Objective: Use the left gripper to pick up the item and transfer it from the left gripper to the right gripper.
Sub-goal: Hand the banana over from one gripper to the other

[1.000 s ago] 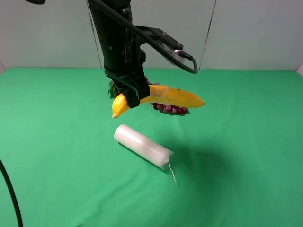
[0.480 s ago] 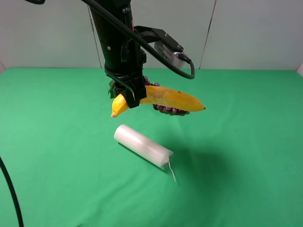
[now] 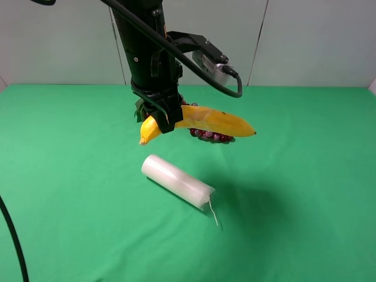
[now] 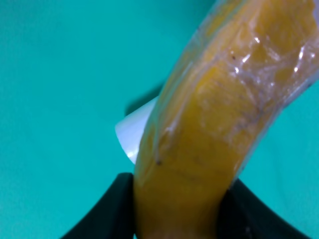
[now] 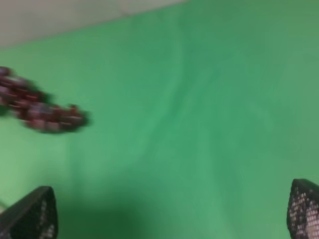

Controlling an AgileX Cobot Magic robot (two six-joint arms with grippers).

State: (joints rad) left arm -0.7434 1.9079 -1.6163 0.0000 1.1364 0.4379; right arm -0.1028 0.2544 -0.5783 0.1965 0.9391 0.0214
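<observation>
Next, I close my right gripper on the banana's loose end point(image 3: 233, 124), just short of its dark tip, because my left gripper holds the other end.
My left gripper point(image 3: 160, 120) hangs from the bulky black arm and is shut on the yellow banana point(image 3: 208, 121) near its left end. It holds the banana roughly level, well above the green cloth. In the left wrist view the banana point(image 4: 214, 124) fills the frame, clamped between the two black fingers point(image 4: 107, 214). My right gripper point(image 5: 169, 211) shows only in the right wrist view. Its two mesh-padded fingertips point(image 5: 30, 214) stand far apart with nothing between them, over bare green cloth. It does not show in the exterior view.
A white plastic-wrapped roll point(image 3: 176, 180) lies on the green cloth point(image 3: 70, 176) below the banana, with a thin string at its right end. A dark red grape bunch point(image 3: 212, 136) lies behind the banana, and shows blurred in the right wrist view point(image 5: 42, 112). A black cable curves at the left edge point(image 3: 12, 241).
The left arm has shifted only slightly. The banana stays in the left gripper, and its right tip has dipped a little and moved right.
</observation>
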